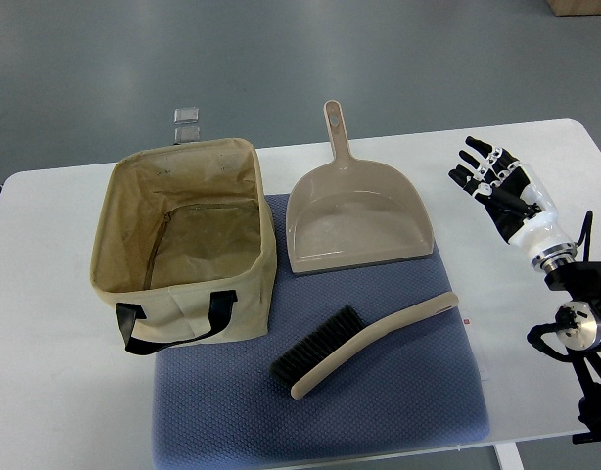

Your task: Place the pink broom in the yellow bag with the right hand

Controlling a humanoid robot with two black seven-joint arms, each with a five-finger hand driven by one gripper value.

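Note:
I should close my right gripper next near the end of the handle (pixel 430 308) of the pink broom, away from its black bristles.
A pale pinkish-beige hand broom (pixel 364 340) with black bristles lies on a blue mat (pixel 379 411), handle pointing up-right. An open yellowish-tan fabric bag (pixel 244 269) with black handles stands to its left, empty inside. My right hand (pixel 491 178) is over the white table to the right of the dustpan, fingers spread and holding nothing, well apart from the broom. The left arm does not show.
A matching beige dustpan (pixel 356 220) lies behind the broom, partly on the mat, handle pointing away. A small clear object (pixel 187 123) stands behind the bag at the table's far edge. The white table (pixel 46 372) ends close to the front and right.

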